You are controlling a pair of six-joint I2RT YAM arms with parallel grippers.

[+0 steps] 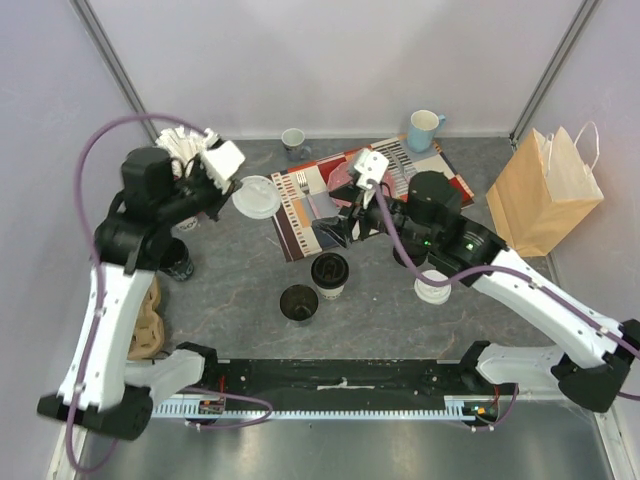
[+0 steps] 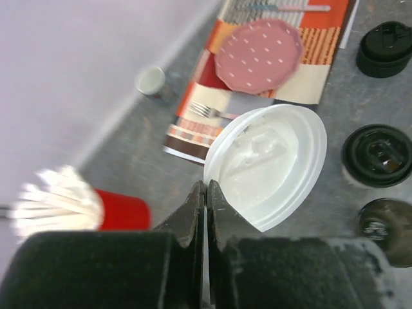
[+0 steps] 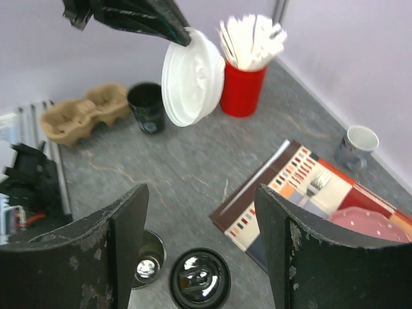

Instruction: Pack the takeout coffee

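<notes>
My right gripper needs to next move over to the free side of the white plastic lid's rim [image 1: 275, 210] [image 3: 184, 122], away from my left gripper, and close on it there.
The cream-white cup with a black sip lid [image 1: 330, 272] stands mid-table, and an open black cup [image 1: 298, 302] stands just left of it with no lid on. My left gripper [image 1: 237, 184] is raised at the back left, shut on the rim of a round white plastic lid [image 2: 270, 164]. The lid hangs tilted above the table [image 3: 192, 76]. My right gripper [image 3: 203, 193] hovers open and empty above the two cups, with the black lid [image 3: 199, 280] and the open black cup [image 3: 147, 264] showing between its fingers.
A red cup of white stirrers [image 1: 190, 148] and a second black cup [image 1: 178, 262] stand left, beside a cardboard cup carrier [image 1: 145, 318]. A placemat [image 1: 300, 215] with fork and pink plate lies behind. A blue mug [image 1: 433, 287] and a paper bag [image 1: 545, 190] are to the right, a grey mug is at the back, left of centre, and stacked white cups are at the left.
</notes>
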